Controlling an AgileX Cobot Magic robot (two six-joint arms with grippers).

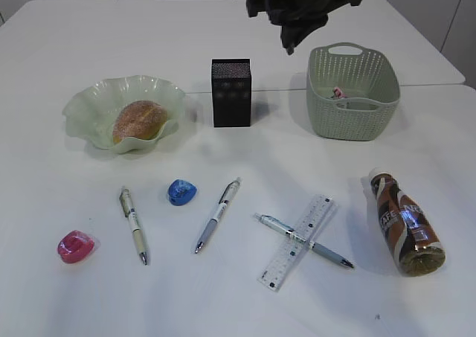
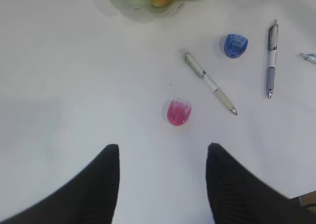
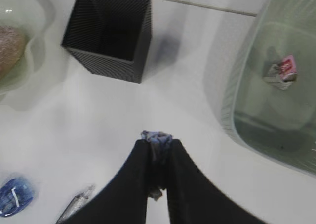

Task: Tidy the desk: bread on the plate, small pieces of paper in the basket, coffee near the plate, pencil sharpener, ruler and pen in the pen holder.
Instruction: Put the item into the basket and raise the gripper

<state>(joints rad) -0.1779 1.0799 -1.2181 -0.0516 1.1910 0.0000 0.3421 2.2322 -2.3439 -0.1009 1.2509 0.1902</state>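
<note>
My right gripper will release the bluish piece of paper inside the green basket (image 1: 353,106) (image 3: 308,105), next to the paper scrap. The bluish paper is now high above the desk.
My right gripper (image 3: 157,144) is shut on a crumpled bluish piece of paper (image 3: 157,136), high above the desk between the black mesh pen holder (image 3: 108,33) and the green basket (image 3: 232,103). Another paper scrap (image 3: 281,71) lies inside the basket. My left gripper (image 2: 163,155) hangs open and empty above the pink pencil sharpener (image 2: 178,112). The bread (image 1: 139,120) rests in the green plate (image 1: 82,106). A blue sharpener (image 1: 181,192), three pens (image 1: 134,225) (image 1: 217,215) (image 1: 305,241) and the clear ruler (image 1: 297,242) lie along the front. The coffee (image 1: 405,222) lies on its side at the right.
One pen lies across the ruler. A seam (image 1: 275,90) between two tabletops runs behind the pen holder and basket. The right arm (image 1: 301,6) shows dark at the top of the exterior view.
</note>
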